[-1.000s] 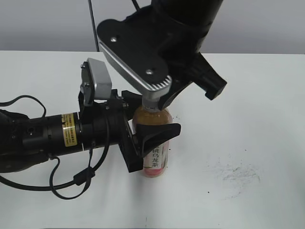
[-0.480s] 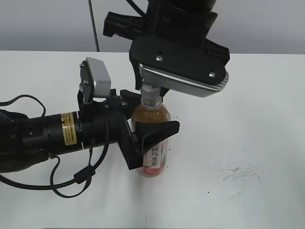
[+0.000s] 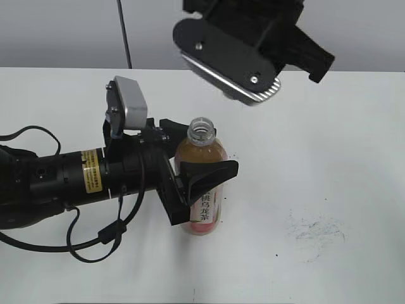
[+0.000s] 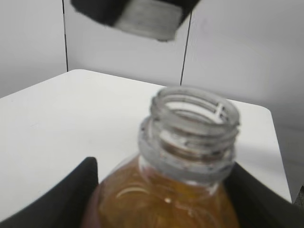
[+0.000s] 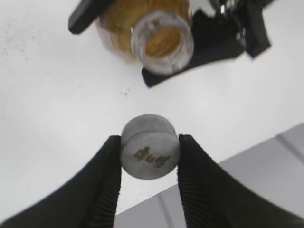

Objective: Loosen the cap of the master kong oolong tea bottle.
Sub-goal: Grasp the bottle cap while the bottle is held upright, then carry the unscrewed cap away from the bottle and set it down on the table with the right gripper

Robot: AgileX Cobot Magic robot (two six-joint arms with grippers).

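The robot's right gripper will release the cap on the grey scuff marks on the white table (image 3: 311,215).
The master kong oolong tea bottle (image 3: 202,190) stands upright on the white table, amber tea inside, its threaded neck open and uncapped (image 4: 192,133); it also shows in the right wrist view (image 5: 161,35). My left gripper (image 3: 197,180) is shut on the bottle's body, one black jaw on each side (image 4: 164,199). My right gripper (image 5: 149,154) is shut on the cap (image 5: 150,146), a small grey-white round cap with a dark mark on top, held well above the bottle. In the exterior view the right arm (image 3: 247,50) hangs up and to the right of the neck; the cap is hidden there.
The white table (image 3: 329,158) spreads to the right of the bottle, with grey scuff marks (image 3: 313,231) at the front right. Black cables (image 3: 95,240) trail from the left arm at the front left. A grey wall stands behind.
My right gripper has turned on the bottle's neck and then lifted up and to the right with the cap in it. The bottle's neck is now open. The left arm has not moved.
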